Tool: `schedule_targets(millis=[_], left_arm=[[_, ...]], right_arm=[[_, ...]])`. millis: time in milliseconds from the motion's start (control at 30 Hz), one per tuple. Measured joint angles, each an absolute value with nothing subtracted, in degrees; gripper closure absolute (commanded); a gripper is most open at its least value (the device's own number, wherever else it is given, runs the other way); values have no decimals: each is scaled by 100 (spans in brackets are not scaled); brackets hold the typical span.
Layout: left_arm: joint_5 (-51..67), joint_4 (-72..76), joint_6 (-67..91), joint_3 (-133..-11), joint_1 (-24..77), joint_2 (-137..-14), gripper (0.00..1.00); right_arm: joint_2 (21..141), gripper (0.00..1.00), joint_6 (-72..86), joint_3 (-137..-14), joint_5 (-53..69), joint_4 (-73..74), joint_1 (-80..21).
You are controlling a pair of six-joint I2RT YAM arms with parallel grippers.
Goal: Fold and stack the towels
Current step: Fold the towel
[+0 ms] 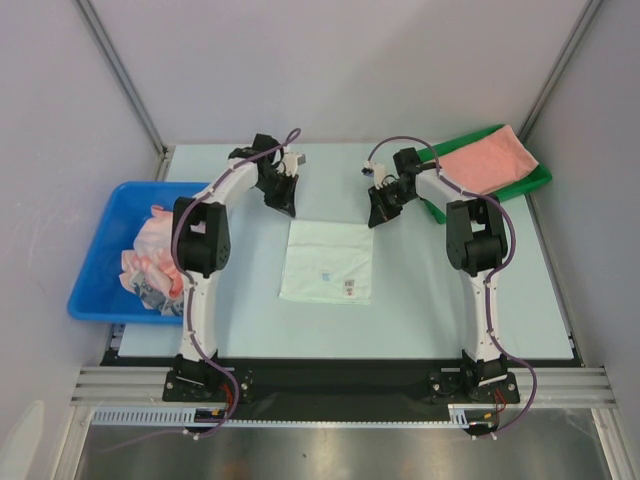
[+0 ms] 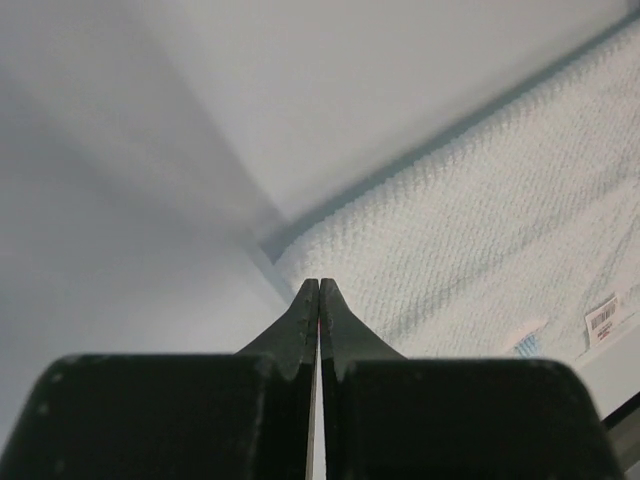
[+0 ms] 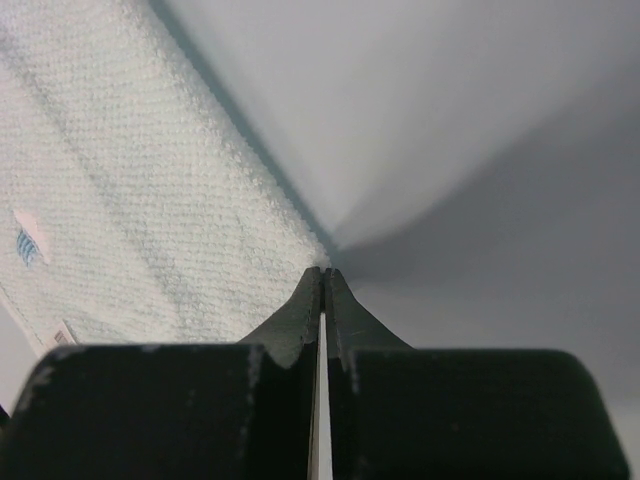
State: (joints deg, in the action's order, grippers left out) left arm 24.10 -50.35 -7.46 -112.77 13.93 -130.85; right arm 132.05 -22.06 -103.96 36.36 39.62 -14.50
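Observation:
My left gripper needs to open and pinch that corner [image 1: 293, 222], the towel's far corner lying flat under its closed fingers, before both of my grippers lift the towel's edge.
A pale mint-white towel [image 1: 327, 262] lies spread flat in the middle of the table, with a small label near its front edge. My left gripper [image 1: 285, 207] is at its far left corner and my right gripper [image 1: 379, 218] is at its far right corner. In the left wrist view the jaws [image 2: 319, 284] are closed, tips on the towel [image 2: 480, 200] edge beside the corner. In the right wrist view the jaws [image 3: 325, 271] are closed right at the corner of the towel [image 3: 130, 180]. A folded salmon-pink towel [image 1: 487, 160] lies in the green tray.
The green tray [image 1: 540, 178] sits at the far right, tilted against the wall. A blue bin [image 1: 95, 290] at the left holds a heap of crumpled pink and patterned towels [image 1: 150, 262]. Grey walls close in the table on three sides.

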Motion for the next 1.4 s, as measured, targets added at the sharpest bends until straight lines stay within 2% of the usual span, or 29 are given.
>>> schedule_targets(millis=[500,533,600,667,767,1400], left_arm=[[2281,-4770,-349,-11150,1413,-13500,100],[2281,-4770,-342,-11174,1411,-13515,99],[2279,-4770,-346,-11198,1413,-13524,90],[2274,-4764,-351,-11198,1413,-13524,77],[2307,-4700,-360,-11196,1417,-13500,71],[2123,-4875,-1260,-11854,1411,-13705,66]], right_arm=[[13205,100,-2220,-10438,3629,4014,-1448],[13205,100,-2224,-10438,3629,4023,-1448],[13205,100,-2235,-10438,3632,4025,-1448],[13205,100,-2246,-10438,3632,4025,-1448],[13205,100,-2259,-10440,3636,4029,-1448],[13222,100,-2375,-10683,3651,4254,-1448]])
